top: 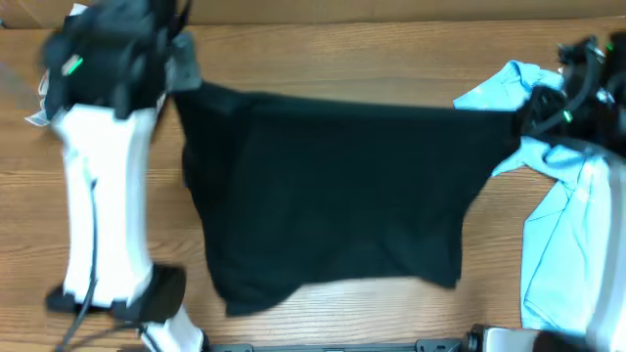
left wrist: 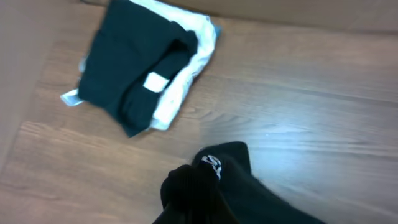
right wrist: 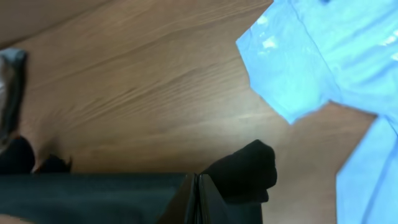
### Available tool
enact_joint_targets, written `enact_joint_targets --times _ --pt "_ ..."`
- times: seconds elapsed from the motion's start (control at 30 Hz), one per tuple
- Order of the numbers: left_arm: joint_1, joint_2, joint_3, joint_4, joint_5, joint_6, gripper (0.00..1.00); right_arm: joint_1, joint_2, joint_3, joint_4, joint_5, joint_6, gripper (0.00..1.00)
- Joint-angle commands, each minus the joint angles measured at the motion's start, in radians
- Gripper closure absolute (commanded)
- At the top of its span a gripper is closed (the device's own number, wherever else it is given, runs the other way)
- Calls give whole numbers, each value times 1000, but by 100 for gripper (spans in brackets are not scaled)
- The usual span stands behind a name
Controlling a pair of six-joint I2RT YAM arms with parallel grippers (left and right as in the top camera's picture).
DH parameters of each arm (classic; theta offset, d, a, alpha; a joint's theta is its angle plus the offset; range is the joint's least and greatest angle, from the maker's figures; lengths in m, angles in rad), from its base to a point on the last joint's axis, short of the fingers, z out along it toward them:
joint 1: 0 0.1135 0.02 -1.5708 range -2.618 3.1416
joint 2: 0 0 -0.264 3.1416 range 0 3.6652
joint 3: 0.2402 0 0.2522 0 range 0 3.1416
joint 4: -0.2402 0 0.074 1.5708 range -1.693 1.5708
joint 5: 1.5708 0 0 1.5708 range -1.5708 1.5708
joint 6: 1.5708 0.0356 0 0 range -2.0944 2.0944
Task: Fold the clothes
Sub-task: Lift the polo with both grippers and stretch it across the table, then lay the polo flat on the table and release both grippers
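The robot's left gripper needs to release the black T-shirt's corner, now held stretched above the table, on the table [top: 223, 144] [left wrist: 239, 151] next to the folded stack of clothes.
The black T-shirt [top: 333, 186] hangs stretched between my two grippers above the table, its top edge taut and its lower part draped on the wood. My left gripper [top: 174, 78] is shut on the shirt's left top corner; the left wrist view shows bunched black cloth with white lettering [left wrist: 205, 186] in the jaws. My right gripper [top: 528, 115] is shut on the right top corner, with black cloth [right wrist: 242, 174] pinched between closed fingers [right wrist: 198, 199]. A light blue T-shirt [top: 558, 225] lies at the right, also in the right wrist view [right wrist: 323, 56].
A folded stack of black and white clothes [left wrist: 143, 62] lies at the far left of the table, partly hidden under my left arm in the overhead view [top: 39, 103]. Bare wood table [top: 342, 59] runs behind the shirt.
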Motion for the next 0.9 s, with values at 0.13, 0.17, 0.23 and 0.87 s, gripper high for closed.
enact_joint_targets --times 0.13,0.17,0.23,0.87 --pt "35 268 2 240 -55 56 96 -7 275 -5 216 5 -18 96" --pt "35 300 2 285 -55 56 96 -7 306 -5 250 3 -18 96" --pt "35 355 2 365 -54 56 96 -7 358 -5 310 2 -12 96" --pt "35 427 -10 45 63 -43 96 -8 415 -81 225 3 -11 96"
